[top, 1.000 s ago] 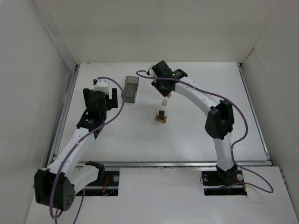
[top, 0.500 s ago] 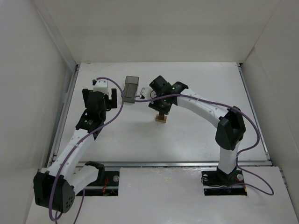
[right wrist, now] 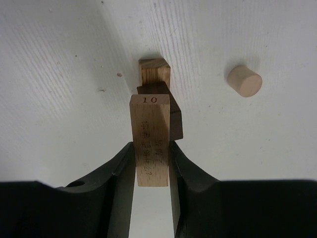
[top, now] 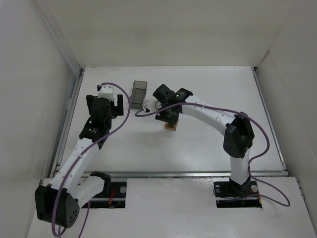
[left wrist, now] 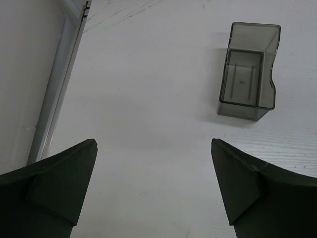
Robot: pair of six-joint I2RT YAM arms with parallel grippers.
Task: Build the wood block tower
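I need to release the light-tan wood block from my right gripper on top of the dark brown block of the tower (top: 172,123) (right wrist: 158,133).
My right gripper (right wrist: 151,148) is shut on a light-tan wood block (right wrist: 150,134) marked "10", held by its long sides. Just beyond the block is the tower: a dark brown block (right wrist: 176,124) lying across a tan block (right wrist: 154,72). In the top view my right gripper (top: 168,117) hangs directly over the tower (top: 172,127) in the middle of the table and covers most of it. I cannot tell whether the held block touches the tower. My left gripper (left wrist: 153,144) is open and empty over bare table, also in the top view (top: 110,101).
A small tan wooden cylinder (right wrist: 244,81) lies on the table behind the tower. A dark translucent grey bin (top: 139,93) stands behind the tower to the left; the left wrist view shows it empty (left wrist: 247,91). White walls enclose the table.
My right gripper has come down and forward with the tan block, from behind the tower to right over it. The left arm has hardly moved.
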